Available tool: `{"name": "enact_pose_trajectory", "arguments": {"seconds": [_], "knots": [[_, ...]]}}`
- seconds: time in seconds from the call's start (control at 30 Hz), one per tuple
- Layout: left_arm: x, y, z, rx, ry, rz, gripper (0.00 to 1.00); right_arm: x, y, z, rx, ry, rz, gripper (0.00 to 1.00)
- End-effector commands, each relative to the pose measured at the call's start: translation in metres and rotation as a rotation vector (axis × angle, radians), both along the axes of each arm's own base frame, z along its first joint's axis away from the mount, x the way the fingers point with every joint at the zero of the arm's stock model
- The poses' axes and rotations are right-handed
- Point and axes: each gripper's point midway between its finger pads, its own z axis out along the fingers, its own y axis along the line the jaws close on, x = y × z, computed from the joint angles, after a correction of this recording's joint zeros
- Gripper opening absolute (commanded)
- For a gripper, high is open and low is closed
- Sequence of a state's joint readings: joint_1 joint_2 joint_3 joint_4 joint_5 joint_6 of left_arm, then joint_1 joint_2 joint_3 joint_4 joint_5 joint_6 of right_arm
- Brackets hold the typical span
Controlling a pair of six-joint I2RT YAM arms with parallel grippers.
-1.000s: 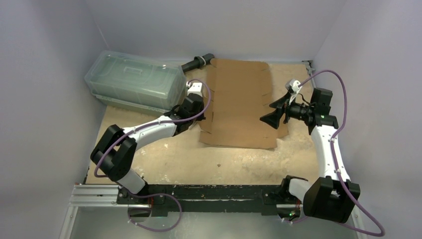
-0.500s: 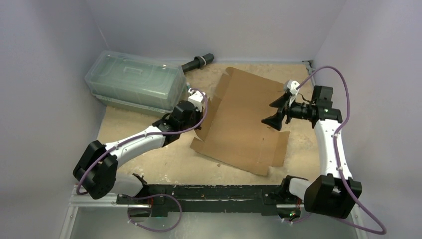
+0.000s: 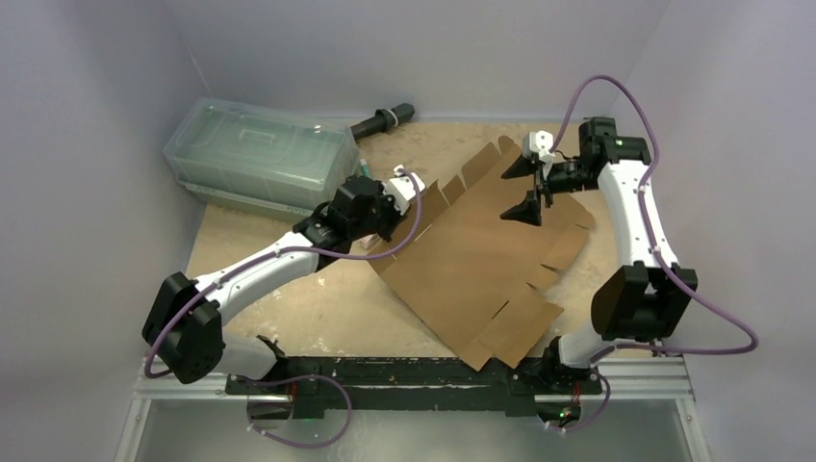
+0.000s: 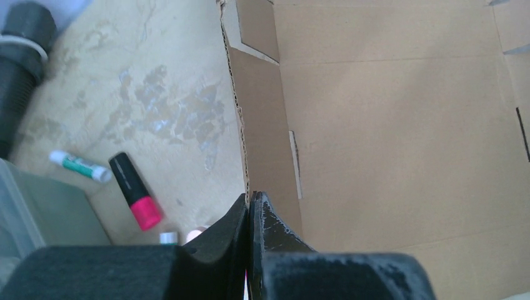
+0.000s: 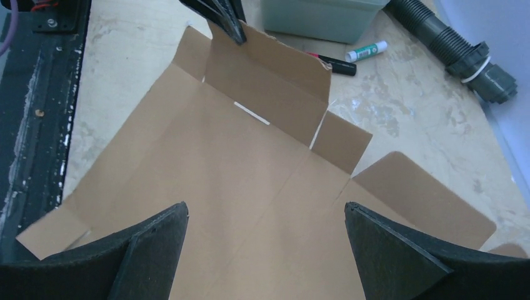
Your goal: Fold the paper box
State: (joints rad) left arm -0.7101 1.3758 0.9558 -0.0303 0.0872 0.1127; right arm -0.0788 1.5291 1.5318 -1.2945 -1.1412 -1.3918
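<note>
I should close my right gripper on the middle of the outer edge (image 3: 573,195) of the paper box, farthest from my left gripper.
The paper box (image 3: 491,260) is a flat brown cardboard sheet with flaps, lying diagonally across the table, its near corner close to the front rail. My left gripper (image 3: 412,204) is shut on the edge of the sheet's left side flap (image 4: 265,125), which stands tilted up; in the left wrist view the jaws (image 4: 250,201) pinch the corrugated edge. My right gripper (image 3: 520,189) hangs open above the sheet's far right part, touching nothing. In the right wrist view its fingertips (image 5: 178,215) straddle bare cardboard (image 5: 250,175), with the raised flap (image 5: 269,87) beyond.
A clear greenish lidded container (image 3: 260,159) stands at the back left. A black pipe (image 3: 383,121) lies by the back wall. A pink-capped marker (image 4: 134,190) and a white glue stick (image 4: 80,165) lie between the container and the sheet. Walls close in on three sides.
The sheet has swung from lying straight at the back to lying diagonally, its near corner sliding toward the front rail. My left gripper moved right with the flap; my right arm moved back.
</note>
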Motion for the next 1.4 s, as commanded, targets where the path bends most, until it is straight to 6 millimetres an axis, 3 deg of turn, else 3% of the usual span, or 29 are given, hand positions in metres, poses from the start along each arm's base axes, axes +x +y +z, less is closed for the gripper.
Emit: {"name": "enact_pose_trajectory", "arguments": {"seconds": [0.0, 0.17, 0.33, 0.5, 0.6, 0.7, 0.8, 0.93, 1.37], "knots": [[0.000, -0.008, 0.025, 0.097, -0.123, -0.146, 0.00, 0.014, -0.003, 0.009, -0.032, -0.057, 0.035, 0.99], [-0.003, -0.003, 0.030, 0.198, -0.180, -0.222, 0.00, 0.041, -0.008, 0.005, -0.086, -0.125, 0.068, 0.99], [-0.001, 0.003, 0.040, 0.257, -0.231, -0.230, 0.00, 0.079, -0.011, 0.020, -0.108, -0.142, 0.029, 0.99], [0.000, 0.011, 0.058, 0.275, -0.303, -0.220, 0.00, 0.085, -0.017, 0.007, -0.112, -0.070, -0.033, 0.99], [-0.002, 0.019, 0.071, 0.287, -0.356, -0.207, 0.00, 0.103, -0.042, 0.007, -0.078, -0.020, -0.199, 0.99], [-0.005, 0.027, 0.083, 0.286, -0.400, -0.190, 0.00, 0.112, -0.091, 0.018, 0.045, 0.023, -0.361, 0.99], [-0.008, 0.031, 0.093, 0.266, -0.432, -0.177, 0.00, 0.109, -0.113, 0.000, 0.035, 0.088, -0.440, 0.99], [-0.011, 0.033, 0.100, 0.253, -0.452, -0.165, 0.00, 0.104, -0.125, -0.028, 0.049, 0.203, -0.565, 0.99], [-0.026, 0.042, 0.124, 0.226, -0.528, -0.164, 0.00, 0.115, -0.132, -0.089, 0.145, 0.396, -0.579, 0.99]]}}
